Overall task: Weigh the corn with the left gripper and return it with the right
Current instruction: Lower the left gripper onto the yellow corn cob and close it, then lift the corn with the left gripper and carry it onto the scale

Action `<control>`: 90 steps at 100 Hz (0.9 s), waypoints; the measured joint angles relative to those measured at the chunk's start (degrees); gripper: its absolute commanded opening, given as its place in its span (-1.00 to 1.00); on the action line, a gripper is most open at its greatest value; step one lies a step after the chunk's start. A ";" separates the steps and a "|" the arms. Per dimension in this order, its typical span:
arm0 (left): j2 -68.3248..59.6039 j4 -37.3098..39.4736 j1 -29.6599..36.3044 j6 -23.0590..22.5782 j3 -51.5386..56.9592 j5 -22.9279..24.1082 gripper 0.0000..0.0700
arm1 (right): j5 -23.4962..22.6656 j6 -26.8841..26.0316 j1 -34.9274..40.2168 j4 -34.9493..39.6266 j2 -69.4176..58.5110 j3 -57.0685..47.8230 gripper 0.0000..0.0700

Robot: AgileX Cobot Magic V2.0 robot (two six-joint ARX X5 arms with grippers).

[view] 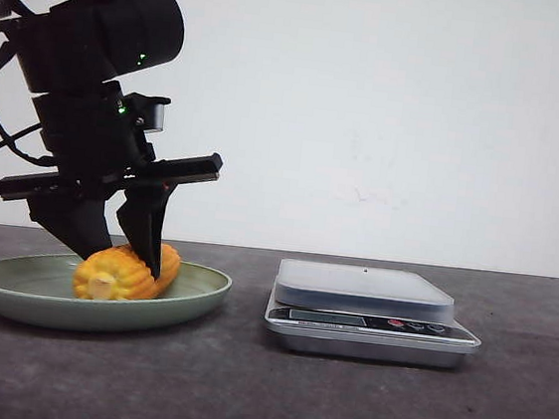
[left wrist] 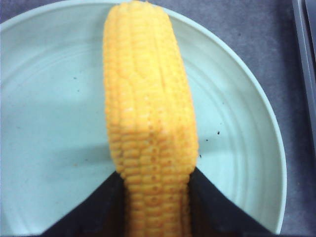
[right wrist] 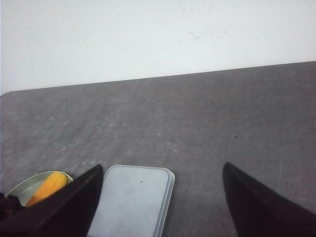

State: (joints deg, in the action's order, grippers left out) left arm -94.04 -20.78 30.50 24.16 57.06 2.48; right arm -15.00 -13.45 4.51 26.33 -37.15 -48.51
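My left gripper needs to let go of the corn on the kitchen scale's pale platform [view: 340, 270], a little closer to its plate side.
The corn [view: 125, 273], a yellow-orange cob piece with a pale cut end, lies in the pale green plate [view: 11, 286] at the left. My left gripper [view: 120, 248] reaches down into the plate with one finger on each side of the corn. In the left wrist view the black fingertips [left wrist: 210, 197] press against both sides of the corn [left wrist: 148, 108]. The kitchen scale [view: 370, 304] stands to the right of the plate with nothing on its platform. My right gripper [right wrist: 160, 190] is open and empty above the table, with the scale [right wrist: 133, 197] between its fingers in its own view.
The plate [left wrist: 237, 148] fills most of the left wrist view. The dark grey table [view: 339, 406] runs to a white wall behind. The scale's edge [left wrist: 306, 49] shows at the side of the left wrist view. Plate and corn [right wrist: 47, 186] show small in the right wrist view.
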 measured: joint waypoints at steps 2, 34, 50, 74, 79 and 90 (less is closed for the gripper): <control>0.02 -0.04 0.11 -0.07 0.09 0.02 -0.99 | -0.02 0.00 -0.02 0.00 0.00 0.00 0.37; 4.44 -4.61 7.85 -2.73 10.54 -1.29 -0.99 | 0.00 0.13 0.00 0.22 0.02 0.00 0.37; 2.01 -2.32 12.39 -2.80 19.06 -1.36 -0.99 | 0.00 0.13 -0.02 0.24 0.00 0.00 0.37; -9.81 -2.64 12.94 1.18 30.25 -1.29 -0.99 | 0.00 0.13 0.00 0.28 0.00 0.00 0.37; -12.20 -3.45 13.18 2.21 31.71 -1.29 -0.99 | 0.00 0.13 -0.02 0.55 0.00 0.00 0.37; -16.39 -5.25 13.75 3.13 33.68 -1.31 -0.99 | 0.00 0.15 0.00 1.49 0.00 0.00 0.37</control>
State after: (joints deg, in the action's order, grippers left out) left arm -110.43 -26.02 44.25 27.29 90.74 1.17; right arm -15.00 -13.30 4.51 27.81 -37.15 -48.51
